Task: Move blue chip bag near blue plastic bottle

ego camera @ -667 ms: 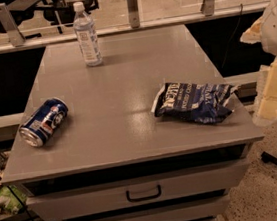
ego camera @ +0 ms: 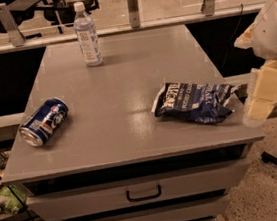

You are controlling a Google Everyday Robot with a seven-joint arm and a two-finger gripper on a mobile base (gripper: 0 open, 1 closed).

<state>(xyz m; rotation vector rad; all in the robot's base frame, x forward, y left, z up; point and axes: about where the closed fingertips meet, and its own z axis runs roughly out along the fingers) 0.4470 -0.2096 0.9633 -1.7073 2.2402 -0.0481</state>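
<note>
Next, I close my gripper on the blue chip bag's end (ego camera: pixel 216 100) that points away from the blue soda can.
The blue chip bag (ego camera: pixel 195 101), dark navy crinkled foil with white lettering, lies flat on the right side of the grey cabinet top (ego camera: pixel 123 69). The plastic bottle (ego camera: pixel 87 34), clear with a white cap and pale label, stands upright near the back edge of the top, a little left of centre. My gripper (ego camera: pixel 264 92), cream-coloured under a white arm, hangs just off the table's right edge. It is to the right of the bag and holds nothing that I can see.
A blue soda can (ego camera: pixel 44 122) lies on its side near the left front edge. A drawer with a dark handle (ego camera: pixel 144 194) sits below the top. A railing with metal posts (ego camera: pixel 133 5) runs behind the table. Cables lie on the floor at the right.
</note>
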